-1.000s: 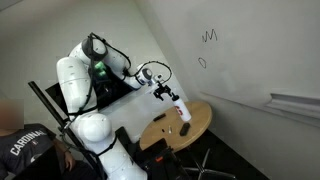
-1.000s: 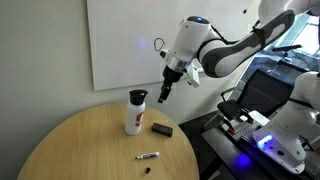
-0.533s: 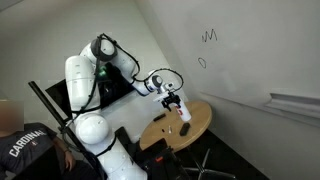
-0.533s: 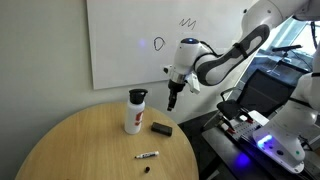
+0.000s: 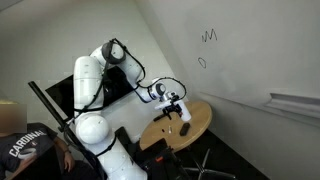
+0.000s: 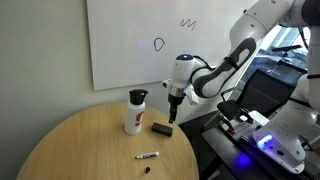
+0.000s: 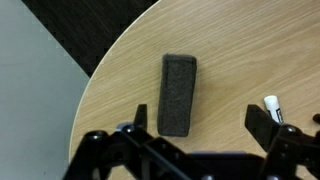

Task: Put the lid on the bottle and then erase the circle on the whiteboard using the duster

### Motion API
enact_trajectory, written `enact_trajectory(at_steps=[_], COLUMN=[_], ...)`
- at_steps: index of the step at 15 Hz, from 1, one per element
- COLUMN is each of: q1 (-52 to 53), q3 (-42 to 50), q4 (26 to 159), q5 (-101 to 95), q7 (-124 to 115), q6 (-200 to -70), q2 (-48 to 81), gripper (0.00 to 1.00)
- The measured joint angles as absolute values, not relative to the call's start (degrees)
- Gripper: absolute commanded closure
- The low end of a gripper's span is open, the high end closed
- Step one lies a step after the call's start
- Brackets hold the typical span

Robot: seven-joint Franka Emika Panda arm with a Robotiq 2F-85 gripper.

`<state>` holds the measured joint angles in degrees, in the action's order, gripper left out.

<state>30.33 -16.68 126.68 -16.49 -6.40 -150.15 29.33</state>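
The robot's gripper needs to close across the long sides of the middle of the dark duster (image 5: 186,128) (image 7: 176,97), because the duster is needed to erase the circle.
The duster (image 7: 178,93) is a dark block lying flat on the round wooden table (image 6: 90,140). In the wrist view it sits just inside one finger (image 7: 138,117). My gripper (image 7: 200,120) hangs open just above it, touching nothing. In both exterior views the gripper (image 6: 172,113) (image 5: 173,107) points down over the duster (image 6: 162,128). The white bottle (image 6: 134,112) stands upright beside it with a dark top. That top is the lid. The circle (image 6: 158,44) (image 5: 201,62) is drawn on the whiteboard (image 6: 120,60).
A white marker (image 6: 148,156) and a small dark piece (image 6: 148,171) lie well in from the table's edge. The marker's tip (image 7: 271,102) shows by the other finger. A zigzag scribble (image 6: 187,21) is on the board. A dark office chair (image 6: 262,95) stands beside the table.
The arm has come down and moved sideways from above bottle height to just over the duster. The jaws stayed open. The bottle, duster and marker have not moved.
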Motion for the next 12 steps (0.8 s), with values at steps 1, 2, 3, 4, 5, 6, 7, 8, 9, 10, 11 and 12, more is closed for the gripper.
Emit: enact_trajectory(at_steps=[1, 2, 3, 4, 5, 6, 7, 8, 9, 10, 11, 12], q1=[30.40, 30.41, 30.42, 30.42, 30.43, 30.50, 30.75, 31.49, 32.48, 33.43, 34.31, 34.86], q3=[-16.68, -16.68, -16.68, -16.67, -16.67, -16.62, -16.38, -15.62, -14.57, -13.55, -12.61, -11.87], q4=[126.68, 126.68, 126.68, 126.68, 126.64, 126.58, 126.51, 126.43, 126.39, 126.40, 126.42, 126.48], q5=[-16.49, -16.49, -16.49, -16.49, -16.55, -16.66, -17.20, -18.15, -19.25, -19.98, -20.16, -20.16], q7=[-6.59, -6.73, -6.80, -6.81, -6.71, -6.70, -6.70, -6.92, -7.12, -7.27, -7.31, -7.31], q6=[-150.15, -150.15, -150.15, -150.15, -150.15, -150.15, -150.17, -150.34, -151.00, -152.31, -154.32, -156.83], q2=[29.17, 29.04, 29.00, 28.99, 29.09, 29.35, 29.75, 30.29, 30.98, 31.81, 32.85, 33.99], gripper=[0.00, 0.00, 0.00, 0.00, 0.00, 0.00, 0.00, 0.00, 0.00, 0.00, 0.00, 0.00])
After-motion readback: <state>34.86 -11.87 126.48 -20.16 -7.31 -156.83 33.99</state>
